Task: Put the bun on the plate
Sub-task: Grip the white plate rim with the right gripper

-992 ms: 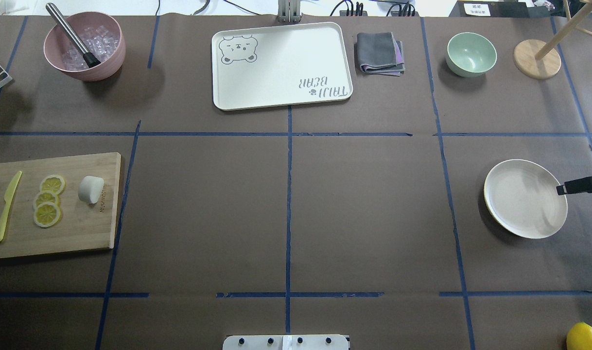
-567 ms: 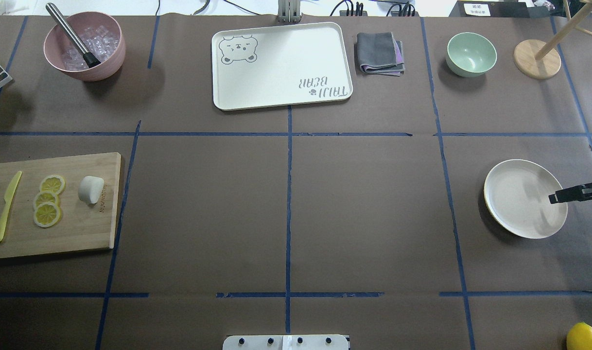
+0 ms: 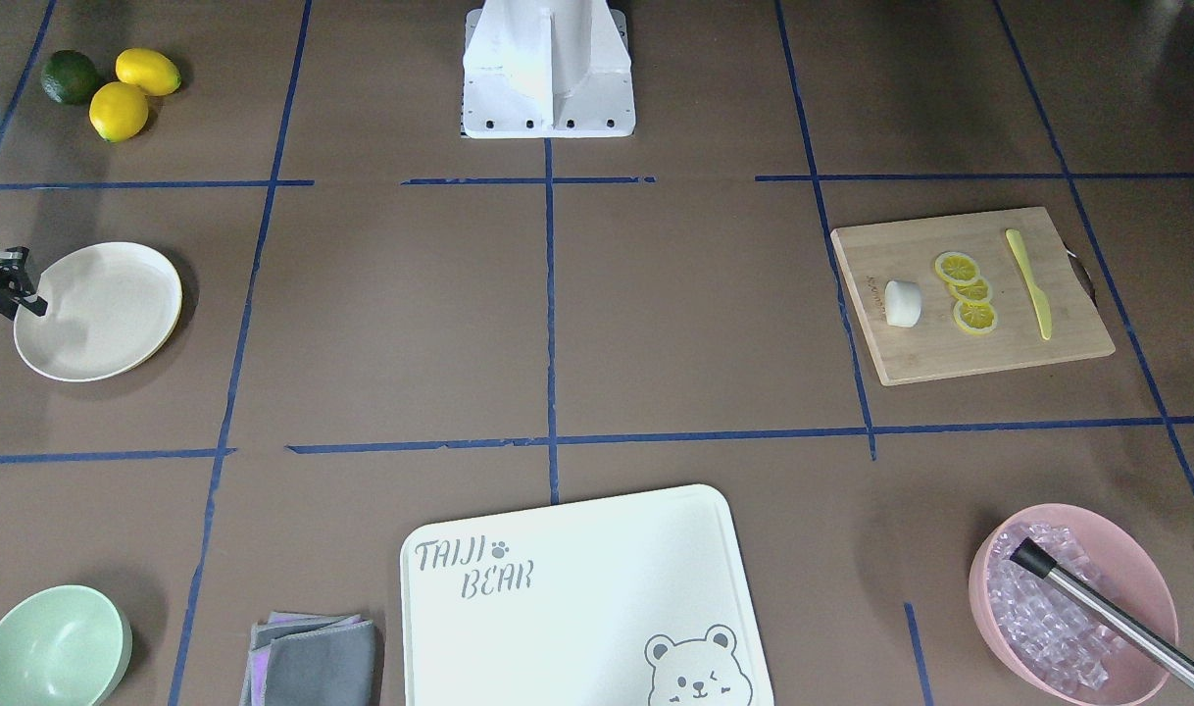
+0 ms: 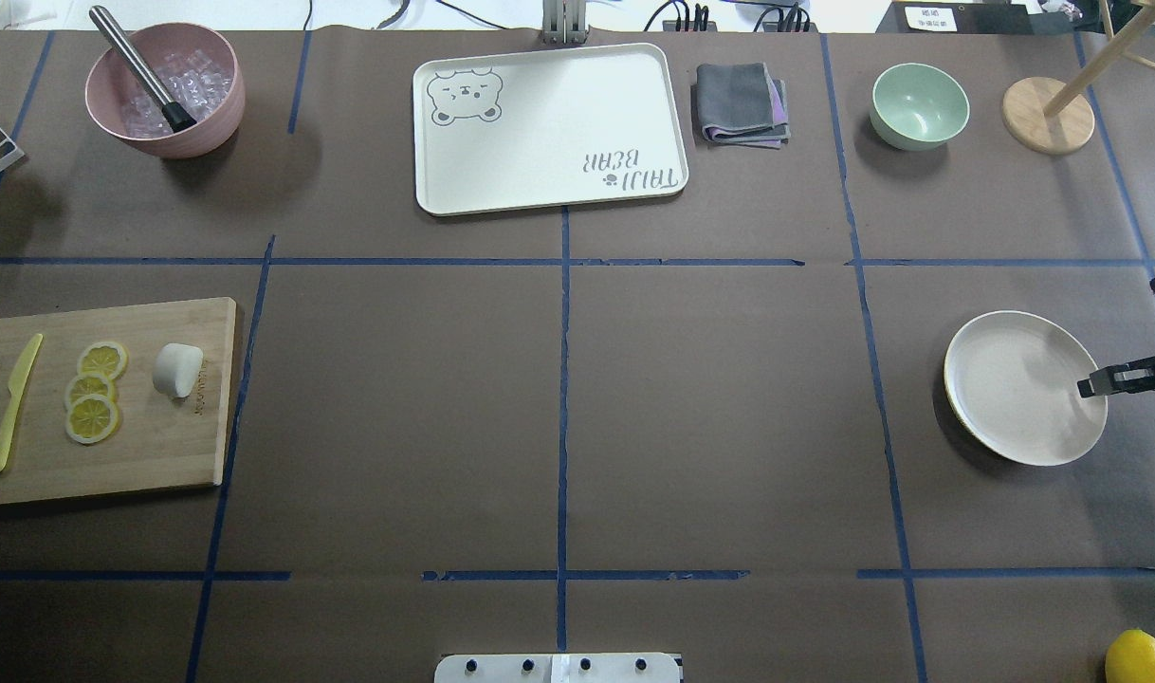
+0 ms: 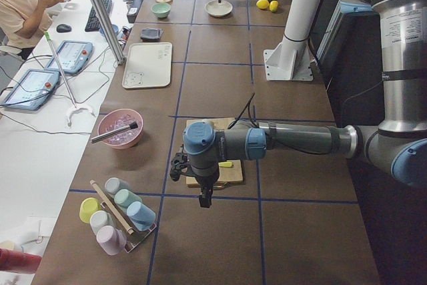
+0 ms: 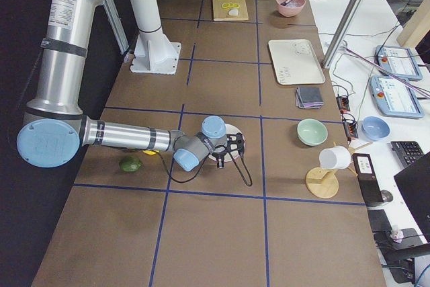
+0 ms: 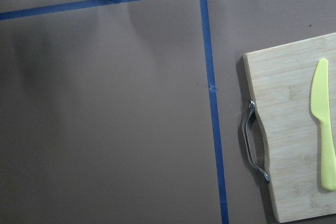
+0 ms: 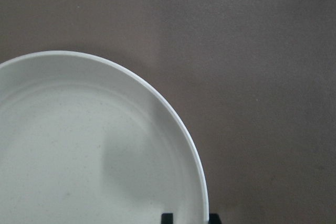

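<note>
The robot's right gripper should release the cream plate on the middle blue tape line (image 3: pixel 548 308), short of the bear-printed tray.
The bun (image 4: pixel 177 369) is a small white lump lying on the wooden cutting board (image 4: pixel 160 446) at the left, beside the lemon slices (image 4: pixel 94 394); the front-facing view has the bun (image 3: pixel 902 302) too. Far right lies the cream plate (image 4: pixel 1014 379), bare. My right gripper (image 4: pixel 1090 386) hangs low at its right rim. In the right wrist view the right gripper (image 8: pixel 190 217) is open, one fingertip inside the rim and one outside. Beyond the board's left end hangs my left gripper (image 5: pixel 204 199), seen only from the side; I cannot tell its state.
A yellow-green knife (image 4: pixel 13 403) lies on the board. Along the far edge stand a pink bowl (image 4: pixel 217 123) of ice, a bear-printed tray (image 4: pixel 549 128), a folded cloth (image 4: pixel 741 102), a green bowl (image 4: pixel 919 104) and a wooden stand (image 4: pixel 1047 116). A lemon (image 4: pixel 1142 656) sits near right.
My right gripper has reached further in over the plate's right rim, then eased back a little. Plate and bun have not moved.
</note>
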